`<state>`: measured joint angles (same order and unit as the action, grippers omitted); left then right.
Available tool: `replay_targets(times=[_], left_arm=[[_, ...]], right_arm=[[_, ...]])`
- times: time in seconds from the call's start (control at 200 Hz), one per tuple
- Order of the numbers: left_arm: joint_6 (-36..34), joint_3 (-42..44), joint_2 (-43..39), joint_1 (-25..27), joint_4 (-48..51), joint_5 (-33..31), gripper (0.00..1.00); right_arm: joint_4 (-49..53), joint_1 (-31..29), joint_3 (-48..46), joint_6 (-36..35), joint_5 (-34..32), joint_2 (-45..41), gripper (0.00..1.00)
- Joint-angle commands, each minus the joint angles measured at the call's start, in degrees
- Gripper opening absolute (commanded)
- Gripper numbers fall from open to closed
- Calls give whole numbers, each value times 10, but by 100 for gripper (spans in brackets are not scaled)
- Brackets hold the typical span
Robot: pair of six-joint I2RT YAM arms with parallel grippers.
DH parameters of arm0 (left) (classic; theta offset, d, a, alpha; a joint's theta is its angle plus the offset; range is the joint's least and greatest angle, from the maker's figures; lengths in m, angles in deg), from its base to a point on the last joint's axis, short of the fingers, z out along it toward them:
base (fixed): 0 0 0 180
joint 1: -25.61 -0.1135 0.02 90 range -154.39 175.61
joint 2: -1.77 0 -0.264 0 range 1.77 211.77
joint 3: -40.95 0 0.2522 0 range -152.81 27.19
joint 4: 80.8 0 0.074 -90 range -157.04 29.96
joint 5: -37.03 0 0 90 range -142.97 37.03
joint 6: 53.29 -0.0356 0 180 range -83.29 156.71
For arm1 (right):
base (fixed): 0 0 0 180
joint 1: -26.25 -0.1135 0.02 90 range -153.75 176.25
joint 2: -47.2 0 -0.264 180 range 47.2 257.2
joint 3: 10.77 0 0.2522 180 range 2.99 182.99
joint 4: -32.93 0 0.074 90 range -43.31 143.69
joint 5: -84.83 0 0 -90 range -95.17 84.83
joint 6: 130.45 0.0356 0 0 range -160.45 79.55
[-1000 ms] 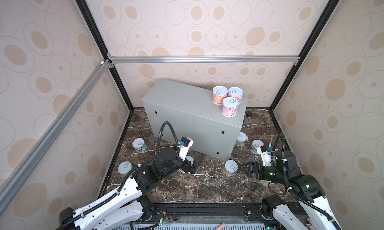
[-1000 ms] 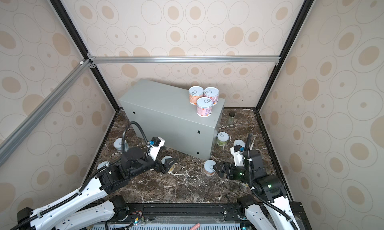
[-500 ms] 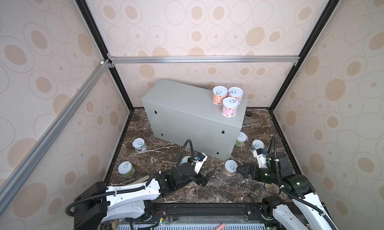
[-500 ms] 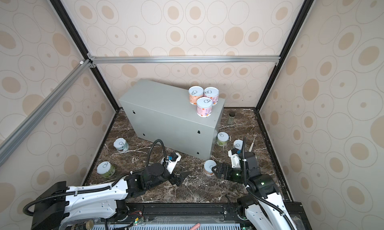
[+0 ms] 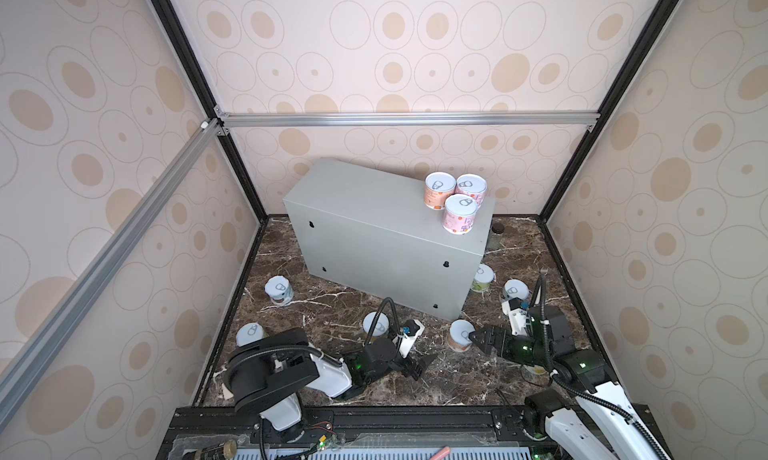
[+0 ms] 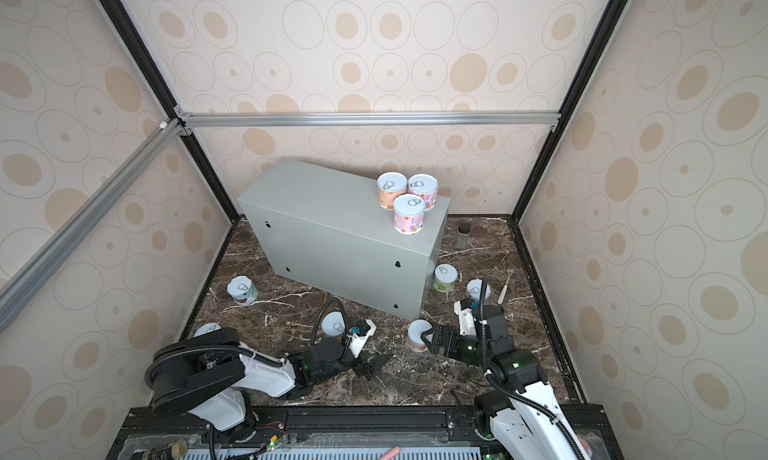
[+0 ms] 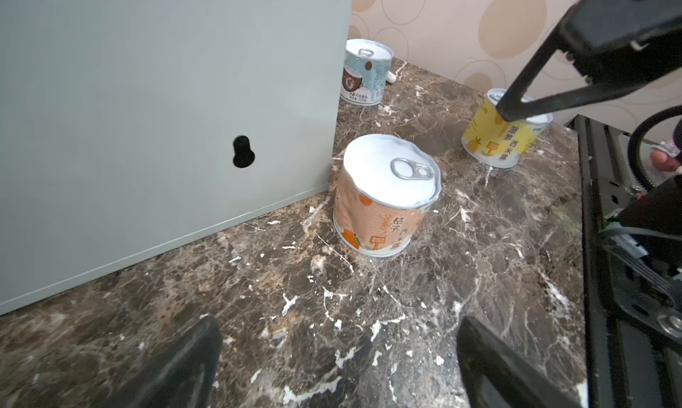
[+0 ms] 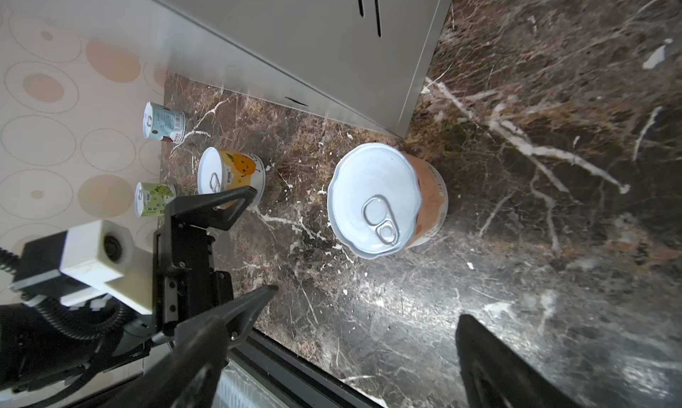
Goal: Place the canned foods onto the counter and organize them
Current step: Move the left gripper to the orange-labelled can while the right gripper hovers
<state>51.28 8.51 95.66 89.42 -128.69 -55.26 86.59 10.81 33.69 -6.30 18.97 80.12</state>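
The left gripper needs to next close around the sides of the dented orange can [image 5: 458, 344] [image 7: 378, 222], the one by the near corner of the counter.
The counter [image 5: 365, 216] [image 6: 328, 212] is a pale grey box holding three canned foods [image 5: 459, 214] [image 6: 409, 213] at its right end. A dented orange can [image 5: 459, 334] [image 6: 417, 333] [image 7: 383, 199] [image 8: 380, 199] stands on the floor by the counter's near corner. My right gripper [image 5: 473, 338] [image 8: 339, 351] is open, its tips still short of this can, above and to its right. My left gripper [image 5: 420, 364] [image 7: 339, 351] hangs open and empty low over the floor, a short way left of the can. Other cans stand on the floor: pear-label [image 5: 375, 324] [image 8: 232, 175], teal [image 5: 278, 290], green [image 5: 250, 334], yellow [image 7: 505, 137].
More tins stand right of the counter: green [image 5: 482, 277], teal [image 5: 515, 290] [image 7: 365, 74]. A small dark-lidded jar [image 5: 496, 231] is behind the counter's right end, and a fork [image 6: 504, 287] lies near the right wall. The two grippers are close together at the front.
My left arm has dropped low and swung from the counter's face toward the front middle, uncovering the pear-label can. My right gripper has moved left up to the orange can.
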Motion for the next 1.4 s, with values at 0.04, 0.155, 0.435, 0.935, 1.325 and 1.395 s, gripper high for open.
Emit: replay_targets(times=[0.04, 0.155, 0.435, 0.935, 1.325, 1.395], left_arm=[[-23, -17, 67, 7, -179, 24, 99], [-28, -30, 120, 6, -235, 26, 99], [-39, -90, 206, 6, -267, 26, 99], [-58, -206, 296, 7, -220, 56, 99], [-58, -247, 344, 7, -234, 32, 91], [-57, -263, 351, 7, -223, 36, 90]], right_arm=[[-32, -3, -16, 16, -8, 0, 99], [-48, -3, -25, 23, -7, 3, 99], [-81, -3, -49, 28, -11, 7, 99], [-103, -3, -47, 28, 1, 16, 99], [-46, -2, 14, 39, -1, 10, 99], [-36, -2, 32, 34, -3, 18, 99]])
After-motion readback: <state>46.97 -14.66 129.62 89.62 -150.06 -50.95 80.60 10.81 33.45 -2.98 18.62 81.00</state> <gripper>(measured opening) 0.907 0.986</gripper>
